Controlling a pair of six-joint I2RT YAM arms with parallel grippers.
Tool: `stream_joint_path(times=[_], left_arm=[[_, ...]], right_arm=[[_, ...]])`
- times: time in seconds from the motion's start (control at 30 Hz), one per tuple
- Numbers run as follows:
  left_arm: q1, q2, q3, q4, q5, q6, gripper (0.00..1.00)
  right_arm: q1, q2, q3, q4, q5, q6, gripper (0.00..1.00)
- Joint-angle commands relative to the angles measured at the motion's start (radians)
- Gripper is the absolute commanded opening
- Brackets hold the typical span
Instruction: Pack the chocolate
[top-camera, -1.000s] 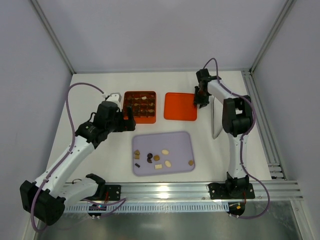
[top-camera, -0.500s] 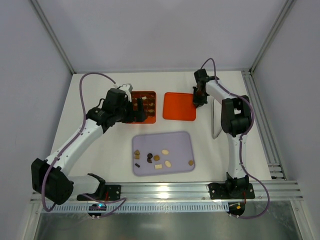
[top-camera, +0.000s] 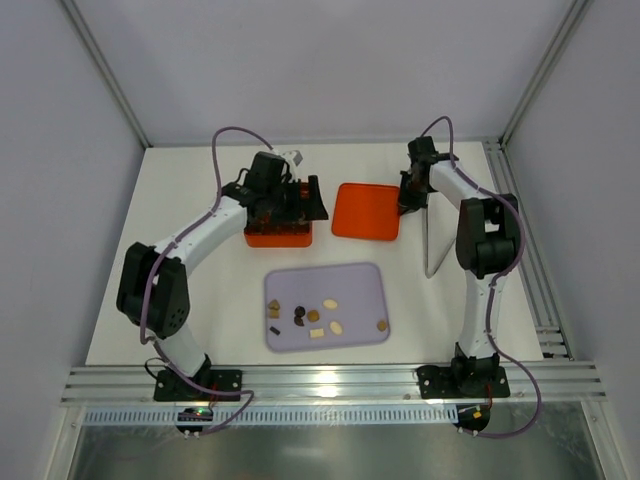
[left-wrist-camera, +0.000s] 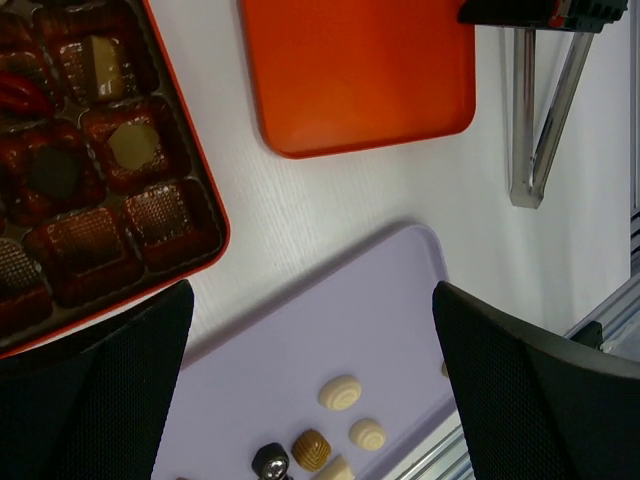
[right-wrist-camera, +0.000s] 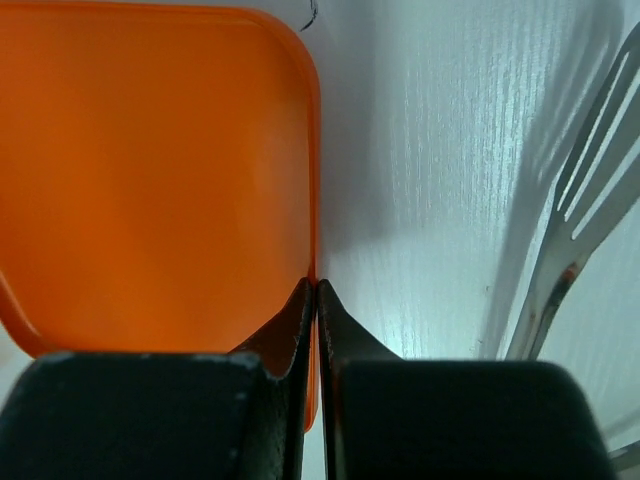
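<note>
Next, my left gripper will grab the orange lid by the middle of its edge (top-camera: 336, 209) (left-wrist-camera: 251, 48) facing the orange gridded box, opposite my right gripper.
Several small chocolates (top-camera: 313, 316), dark, tan and cream, lie loose on a lavender tray (top-camera: 350, 280); some show in the left wrist view (left-wrist-camera: 340, 392). More sit in the cells of the orange gridded box (left-wrist-camera: 205, 190), among them a red one (left-wrist-camera: 15, 95). My left gripper (top-camera: 312, 200) hangs open and empty over the box's right side (top-camera: 275, 238); in its own view (left-wrist-camera: 312, 290) the jaws stand wide apart. My right gripper (top-camera: 409, 200) is shut on the right rim of the flat orange lid (top-camera: 365, 212); its wrist view shows it (right-wrist-camera: 316, 287) clamping the lid's edge (right-wrist-camera: 150, 170).
A metal tong-like tool (top-camera: 429, 240) lies right of the lid and shows in both wrist views (left-wrist-camera: 540, 130) (right-wrist-camera: 580, 220). The left arm covers most of the box from above. An aluminium rail (top-camera: 330, 382) runs along the near edge.
My left arm has swung from the box's left side back and right, and now hangs over the box. My right gripper has shifted slightly right with the lid.
</note>
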Motion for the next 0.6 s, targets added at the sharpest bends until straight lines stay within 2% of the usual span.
stream_joint_path(times=[0.0,0.57], left_arm=[[-0.005,0.06,0.086,0.062,0.059,-0.004,1.0],[-0.014,0.336,0.312,0.056,0.131,0.014,1.0]], right_arm=[[-0.001,-0.099,-0.012,0.037,-0.042,0.02,0.04],[-0.061,-0.239,-0.108,0.06,-0.119,0.035,0.04]])
